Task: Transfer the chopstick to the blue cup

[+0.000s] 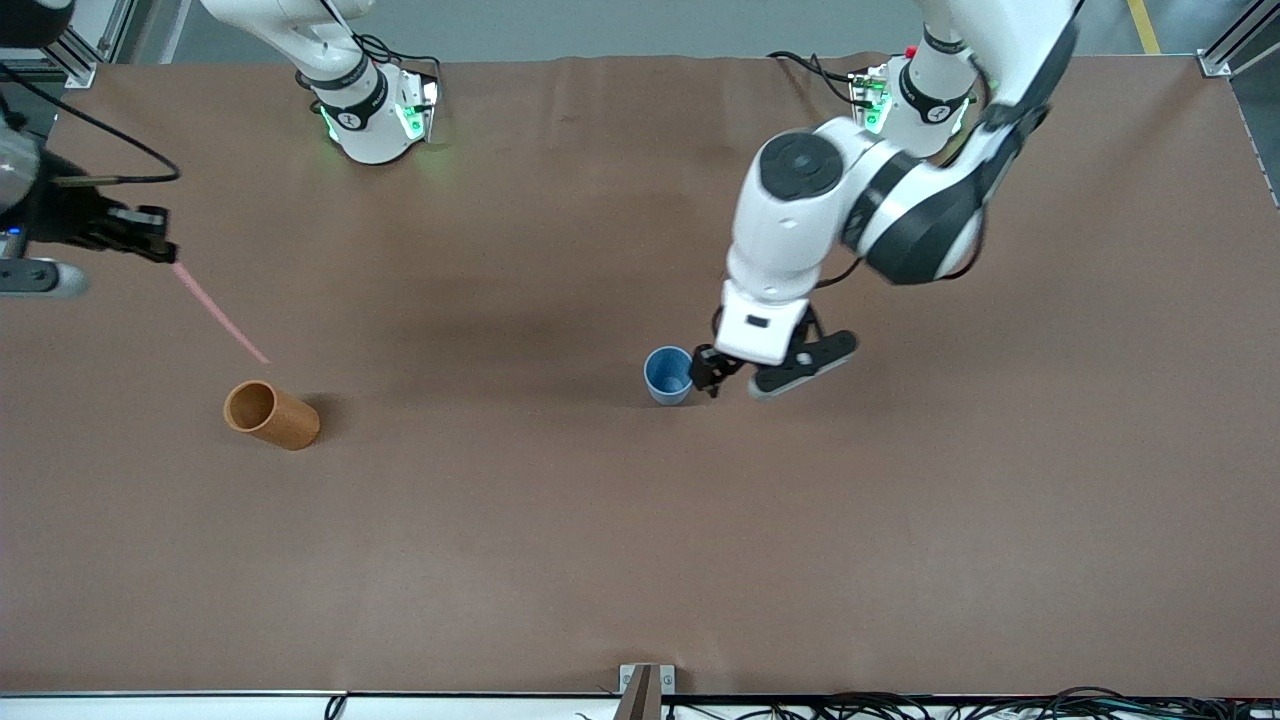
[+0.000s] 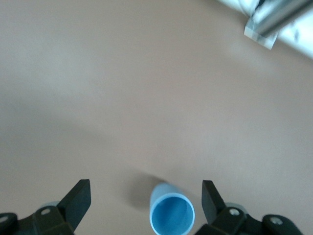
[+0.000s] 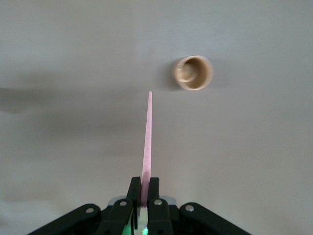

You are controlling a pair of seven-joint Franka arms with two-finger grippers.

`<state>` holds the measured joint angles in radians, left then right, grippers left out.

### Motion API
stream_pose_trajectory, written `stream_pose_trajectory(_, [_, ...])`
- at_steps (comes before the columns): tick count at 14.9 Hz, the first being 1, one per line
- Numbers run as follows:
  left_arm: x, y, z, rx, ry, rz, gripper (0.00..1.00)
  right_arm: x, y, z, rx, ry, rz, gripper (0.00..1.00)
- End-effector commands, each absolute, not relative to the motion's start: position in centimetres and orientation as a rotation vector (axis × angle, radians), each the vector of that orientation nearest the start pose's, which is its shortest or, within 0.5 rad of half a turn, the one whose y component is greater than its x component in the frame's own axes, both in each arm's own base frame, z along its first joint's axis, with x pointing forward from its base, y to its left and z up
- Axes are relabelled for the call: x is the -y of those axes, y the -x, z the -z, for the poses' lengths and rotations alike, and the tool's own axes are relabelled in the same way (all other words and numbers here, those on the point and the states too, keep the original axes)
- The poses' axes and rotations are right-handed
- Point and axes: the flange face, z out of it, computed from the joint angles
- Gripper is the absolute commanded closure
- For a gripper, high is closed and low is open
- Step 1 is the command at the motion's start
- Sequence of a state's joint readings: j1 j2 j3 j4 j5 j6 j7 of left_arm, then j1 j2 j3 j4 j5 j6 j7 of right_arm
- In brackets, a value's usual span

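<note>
The robot's right gripper needs to release the pale pink chopstick inside the blue cup (image 1: 669,383), so that it is left leaning on the rim of the cup. The chopstick is now held in the air.
The blue cup (image 1: 668,375) stands upright near the table's middle. My left gripper (image 1: 712,378) is open and empty just above it; in the left wrist view the cup (image 2: 171,215) shows between the spread fingers (image 2: 78,199), closer to one of them, and touches neither. My right gripper (image 1: 160,245) is in the air at the right arm's end of the table, shut on one end of the pale pink chopstick (image 1: 220,313). In the right wrist view the chopstick (image 3: 147,137) juts straight out from the closed gripper (image 3: 144,188).
An orange-brown cylindrical cup (image 1: 270,413) stands at the right arm's end, just past the chopstick's free tip; it also shows in the right wrist view (image 3: 192,72). The brown table cover (image 1: 640,560) is bare elsewhere. Cables lie along the table's front edge.
</note>
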<state>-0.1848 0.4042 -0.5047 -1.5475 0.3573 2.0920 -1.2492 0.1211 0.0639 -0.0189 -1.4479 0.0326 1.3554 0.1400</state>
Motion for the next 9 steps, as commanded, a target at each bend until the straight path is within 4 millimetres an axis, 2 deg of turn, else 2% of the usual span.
stream_pose_trajectory(1, [33.4,-58.0,-50.5,0.662,3.109,0.444,0.0,-17.1,-54.3,-63.3,-0.146,3.13,-0.198,0.96])
stream_pose_trajectory(4, [26.3,-59.8,-55.2,0.492,3.178,0.457,0.0,-28.3,-54.1,-62.8,-0.301,3.129,-0.142,0.97])
stream_pose_trajectory(6, [21.7,-60.1,-57.5,0.355,3.196,0.431,0.0,-34.6,-53.5,-61.8,-0.364,3.113,-0.11,0.97])
stream_pose_trajectory(7, [19.2,-60.3,-58.6,0.282,3.218,0.431,0.0,-37.3,-53.1,-61.4,-0.391,3.093,-0.08,0.97])
stream_pose_trajectory(9, [14.7,-60.0,-60.3,0.095,3.235,0.388,0.0,-41.5,-52.6,-60.0,-0.418,3.046,-0.014,0.98])
